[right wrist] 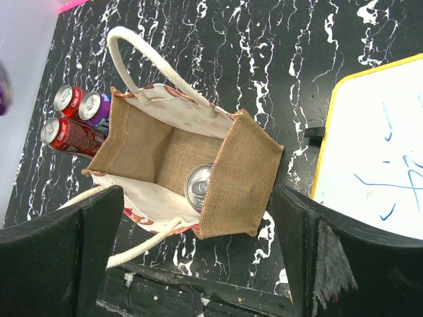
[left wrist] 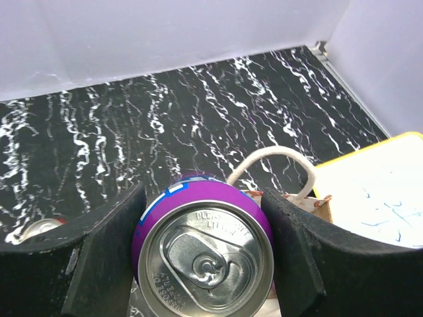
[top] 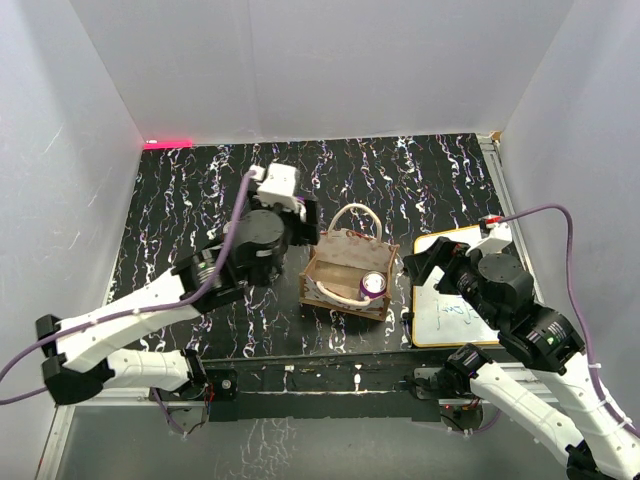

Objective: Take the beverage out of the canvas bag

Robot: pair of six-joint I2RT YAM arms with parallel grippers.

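The robot's left gripper needs to set the purple can down on the black marbled table (top: pixel 264 289) next to the tan canvas bag.
The tan canvas bag (top: pixel 340 272) stands open at the table's middle, its cream handles up. One purple can (top: pixel 373 285) stands inside at its near right corner; the right wrist view shows its silver top (right wrist: pixel 198 187) inside the bag (right wrist: pixel 251 172). My left gripper (top: pixel 303 217), just left of the bag, is shut on another purple can (left wrist: pixel 205 254), with a pad against each side (left wrist: pixel 203 198). A bag handle (left wrist: pixel 277 155) shows just beyond it. My right gripper (top: pixel 425 265) is open and empty, right of the bag (right wrist: pixel 198 264).
Three cans, two red (right wrist: pixel 63 98) (right wrist: pixel 63 135) and one purple (right wrist: pixel 92 105), stand on the table on the bag's left side. A white yellow-rimmed board (top: pixel 450 300) lies right of the bag, under my right arm. White walls enclose the table.
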